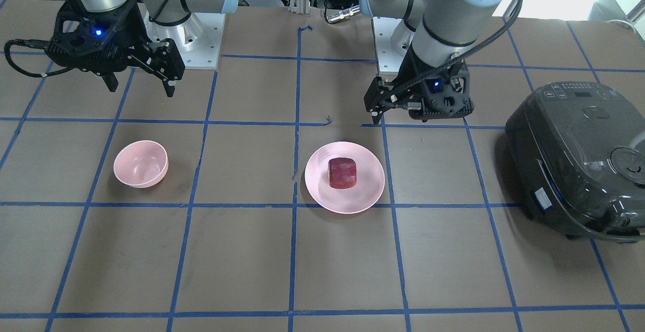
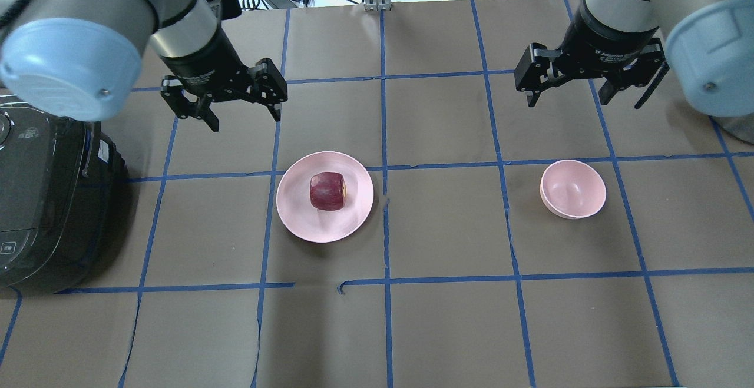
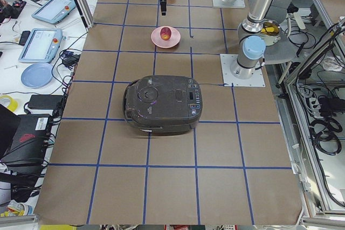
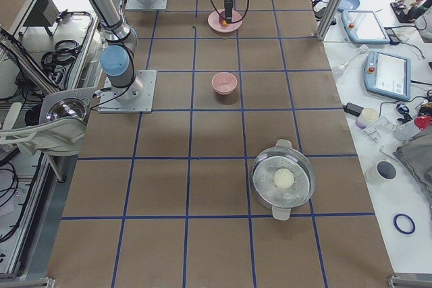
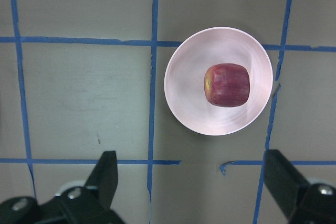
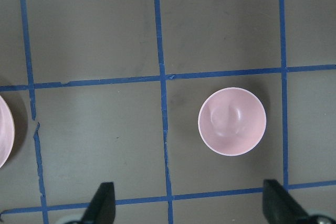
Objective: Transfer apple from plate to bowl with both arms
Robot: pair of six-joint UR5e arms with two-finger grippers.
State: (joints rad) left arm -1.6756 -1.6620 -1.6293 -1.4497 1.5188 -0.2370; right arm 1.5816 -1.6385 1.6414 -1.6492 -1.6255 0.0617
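The robot's left gripper needs to close across the apple's middle (image 1: 342,173) (image 5: 227,85), from the side facing the bowl to the side facing the rice cooker.
The dark red apple (image 1: 342,173) (image 2: 327,191) (image 5: 227,85) lies on the wide pink plate (image 1: 322,188) (image 2: 297,211) (image 5: 186,103). The small pink bowl (image 1: 141,163) (image 2: 573,189) (image 6: 232,121) stands empty about two grid squares away, toward my right arm's side. My left gripper (image 2: 244,120) (image 1: 413,116) (image 5: 191,179) is open and empty, raised over the table just off the plate's rim. My right gripper (image 2: 568,100) (image 1: 141,90) (image 6: 189,200) is open and empty, raised beside the bowl.
A black rice cooker (image 1: 579,160) (image 2: 41,199) (image 3: 161,103) sits on the table end by my left arm. A metal pot with a glass lid (image 4: 283,180) stands at the other end. Blue tape lines grid the brown tabletop.
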